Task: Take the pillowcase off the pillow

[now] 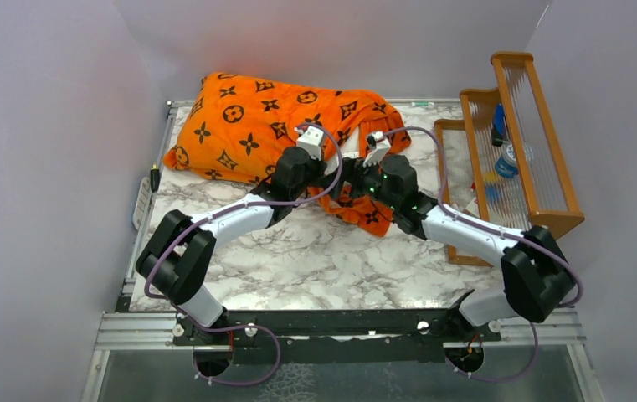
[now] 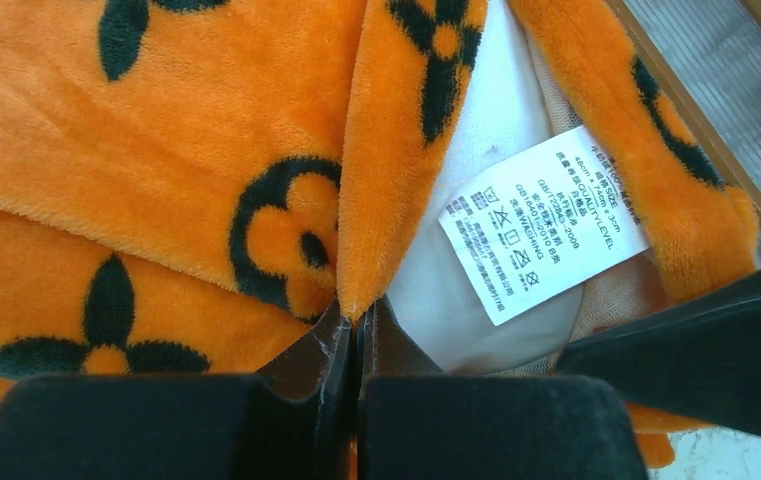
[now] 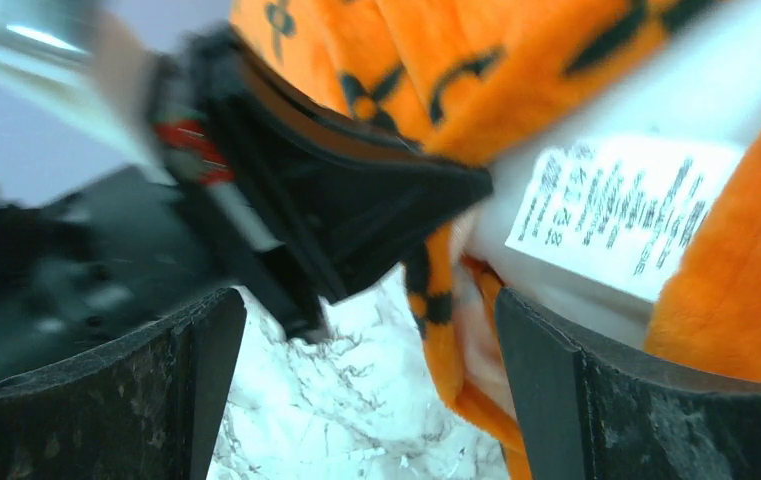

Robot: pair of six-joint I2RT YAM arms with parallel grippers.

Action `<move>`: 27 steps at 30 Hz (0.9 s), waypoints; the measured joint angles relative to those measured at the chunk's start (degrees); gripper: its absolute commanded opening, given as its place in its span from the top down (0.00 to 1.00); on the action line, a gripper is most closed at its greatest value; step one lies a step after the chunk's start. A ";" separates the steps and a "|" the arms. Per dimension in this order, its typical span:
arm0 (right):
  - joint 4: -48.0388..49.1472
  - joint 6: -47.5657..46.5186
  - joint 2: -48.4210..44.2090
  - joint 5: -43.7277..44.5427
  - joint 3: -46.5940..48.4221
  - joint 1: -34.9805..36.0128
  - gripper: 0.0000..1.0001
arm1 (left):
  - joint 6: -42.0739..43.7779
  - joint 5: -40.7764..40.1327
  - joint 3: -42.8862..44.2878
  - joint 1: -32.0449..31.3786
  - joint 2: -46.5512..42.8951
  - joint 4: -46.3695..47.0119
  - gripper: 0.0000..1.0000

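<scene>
My left gripper is holding one edge of the pillowcase's opening, so my right gripper should back away and take the pillowcase's loose edge across the pillow point(image 2: 698, 215).
The orange pillowcase point(image 1: 252, 126) with black motifs covers the pillow at the back left of the marble table point(image 1: 315, 260). Its open end lies at the near right, where both arms meet. My left gripper point(image 1: 324, 166) is shut on a fold of the pillowcase's edge point(image 2: 396, 150), seen at the fingertips in the left wrist view point(image 2: 358, 315). The white pillow point(image 2: 501, 100) with a care label point(image 2: 541, 225) shows in the opening. My right gripper point(image 3: 371, 320) is open beside the opening. A hanging pillowcase edge point(image 3: 446, 330) sits near its right finger point(image 3: 576, 400), and nothing is gripped.
A wooden slatted rack point(image 1: 507, 142) holding bottles and small items stands along the right edge of the table. A white power strip point(image 1: 143, 201) lies at the left edge. Grey walls close in the back and sides.
</scene>
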 measured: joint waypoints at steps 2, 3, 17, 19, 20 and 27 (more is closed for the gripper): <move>-0.17 4.11 2.43 0.72 -0.74 0.00 0.00 | 0.00 -0.02 -0.33 0.35 -0.07 0.37 1.00; -0.09 6.88 3.63 0.70 -1.01 0.07 0.00 | -0.02 -0.15 -0.76 0.63 -0.09 0.48 1.00; -6.91 45.38 4.81 11.39 -13.20 -4.55 0.00 | -2.60 2.38 -5.53 5.51 -5.64 2.43 1.00; -9.73 49.64 3.93 14.78 -16.11 -5.62 0.01 | -2.71 2.49 -5.53 5.79 -6.73 2.95 1.00; -9.31 51.47 3.17 15.54 -17.44 -5.79 0.03 | -2.80 2.54 -5.53 5.79 -7.08 3.06 1.00; -5.55 46.77 0.07 16.06 -17.44 -6.25 0.05 | -3.65 3.50 -5.70 5.79 -7.39 3.04 1.00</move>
